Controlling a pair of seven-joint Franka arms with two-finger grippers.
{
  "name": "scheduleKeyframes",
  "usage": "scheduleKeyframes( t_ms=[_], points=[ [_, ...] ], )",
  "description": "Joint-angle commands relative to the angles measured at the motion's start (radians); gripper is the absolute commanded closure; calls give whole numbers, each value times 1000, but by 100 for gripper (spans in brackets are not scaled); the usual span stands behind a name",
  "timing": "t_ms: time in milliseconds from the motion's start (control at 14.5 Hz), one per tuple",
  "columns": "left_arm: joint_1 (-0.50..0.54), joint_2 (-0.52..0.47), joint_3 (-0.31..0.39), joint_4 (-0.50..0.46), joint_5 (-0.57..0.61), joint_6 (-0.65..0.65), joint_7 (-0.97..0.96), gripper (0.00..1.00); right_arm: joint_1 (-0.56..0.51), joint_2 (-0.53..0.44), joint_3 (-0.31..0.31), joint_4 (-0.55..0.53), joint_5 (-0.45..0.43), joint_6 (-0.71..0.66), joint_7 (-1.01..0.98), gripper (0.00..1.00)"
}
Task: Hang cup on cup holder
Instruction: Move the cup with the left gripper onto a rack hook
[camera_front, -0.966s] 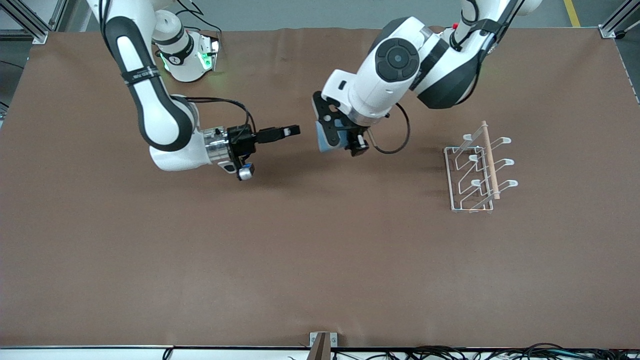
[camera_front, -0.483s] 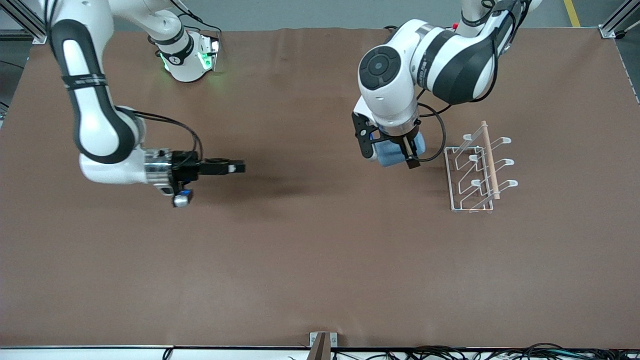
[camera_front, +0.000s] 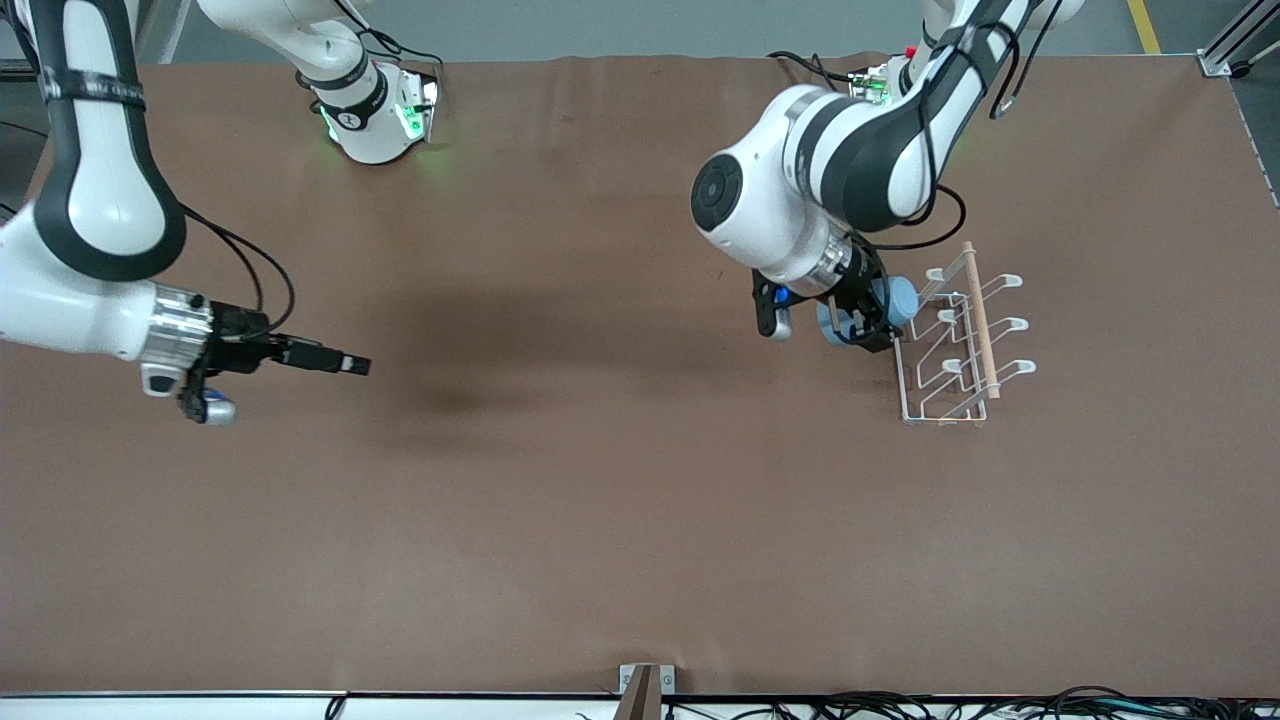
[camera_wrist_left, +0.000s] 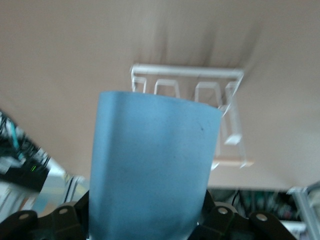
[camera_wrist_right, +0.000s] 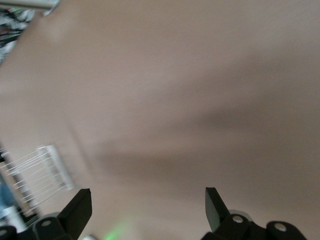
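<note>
The robot's left gripper will release the light-blue cup on the cup holder's end hook (camera_front: 935, 378) nearest to the metal bracket. The cup is now still held in the air beside the holder.
My left gripper (camera_front: 862, 318) is shut on the light-blue cup (camera_front: 897, 298) and holds it on its side right beside the white wire cup holder (camera_front: 962, 340), at the rack's end toward the right arm. In the left wrist view the cup (camera_wrist_left: 152, 165) fills the space between the jaws, with the cup holder (camera_wrist_left: 200, 100) just past its rim. My right gripper (camera_front: 352, 365) is open and empty, over bare table toward the right arm's end. It also shows open in the right wrist view (camera_wrist_right: 147, 200).
The cup holder has a light wooden rod handle (camera_front: 980, 318) on top. The brown table mat (camera_front: 600, 520) is bare around both arms. A metal bracket (camera_front: 645, 685) sits at the table edge nearest the front camera.
My left arm has carried the cup from mid-table to right beside the cup holder. My right arm has drawn back toward its own end of the table, gripper still open.
</note>
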Motion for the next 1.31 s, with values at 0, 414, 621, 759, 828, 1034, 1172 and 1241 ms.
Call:
scheduleKeyframes(
  t_ms=[0,414,621,759,828,1034,1172,1241],
  points=[
    [0,30,-4,-69,163,-20,10,98,-1,-58,6,33,-300,5,85,0],
    [40,96,4,-107,376,-69,8,98,-221,-73,188,231,-635,-100,75,0],
    [72,117,4,-117,434,-69,2,96,-347,-148,339,227,-706,-142,87,0],
    [77,127,6,-124,442,-69,-24,96,-316,-191,269,236,-692,-217,76,0],
    [83,127,6,-146,447,-69,-42,96,-288,-207,226,246,-688,-271,76,0],
    [83,142,4,-187,470,-69,-83,96,-288,-215,213,334,-674,-382,33,0],
    [82,150,4,-212,471,-69,-110,96,-289,-213,211,340,-678,-382,-5,0],
    [83,151,4,-219,471,-69,-123,95,-289,-213,211,339,-683,-383,-20,0]
  ],
)
